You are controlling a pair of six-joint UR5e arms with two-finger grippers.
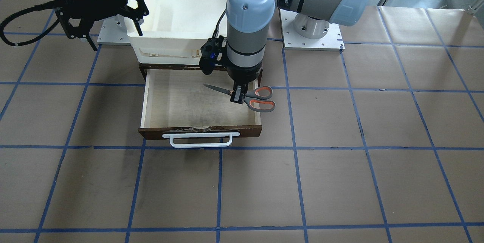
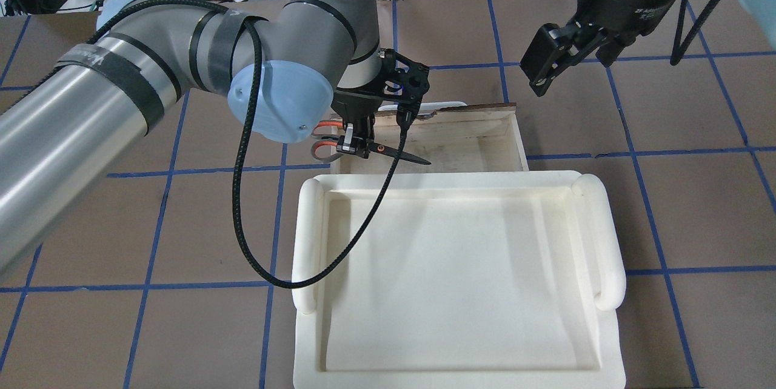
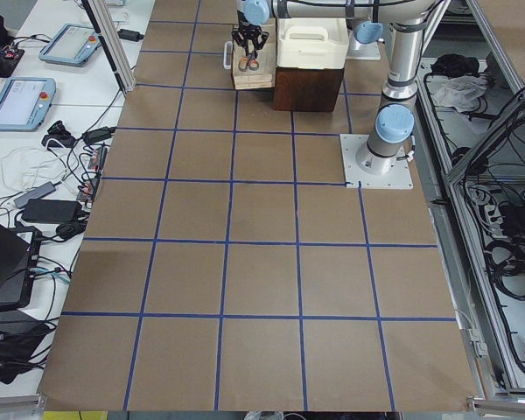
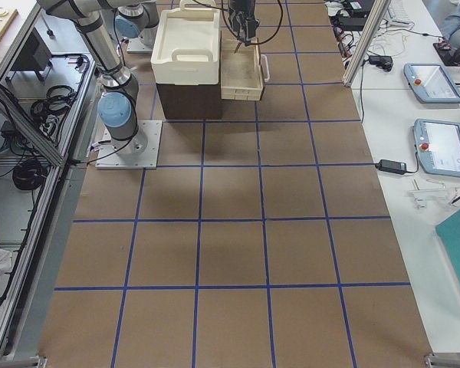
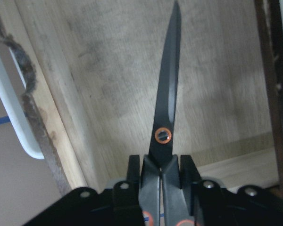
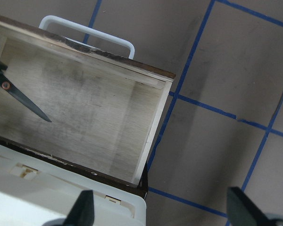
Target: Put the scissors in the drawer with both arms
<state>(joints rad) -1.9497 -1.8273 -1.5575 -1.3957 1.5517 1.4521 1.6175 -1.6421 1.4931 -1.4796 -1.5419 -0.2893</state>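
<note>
The robot's left gripper needs to release the scissors on the drawer's wooden bottom [image 1: 221,95] [image 5: 162,106], with the scissors' handles just inside the side of the drawer.
My left gripper [image 1: 238,98] is shut on the scissors [image 1: 261,99] at the pivot and holds them level above the open drawer [image 1: 159,132]. The black blades [image 2: 407,157] point over the pale wooden interior. The grey and orange handles [image 2: 323,136] hang outside its side wall. In the left wrist view the closed blades [image 5: 170,94] stick out from between my fingers [image 5: 132,176] over the drawer floor. My right gripper [image 2: 573,71] is open and empty, high beside the drawer's other side. Its wrist view shows the drawer [image 6: 146,117] and a blade tip [image 6: 28,102].
A cream-white plastic bin [image 2: 606,237] sits on top of the brown cabinet behind the drawer. The drawer's white bar handle [image 1: 200,140] faces away from the robot. Brown table paper with blue tape lines [image 1: 295,148] surrounds the cabinet.
</note>
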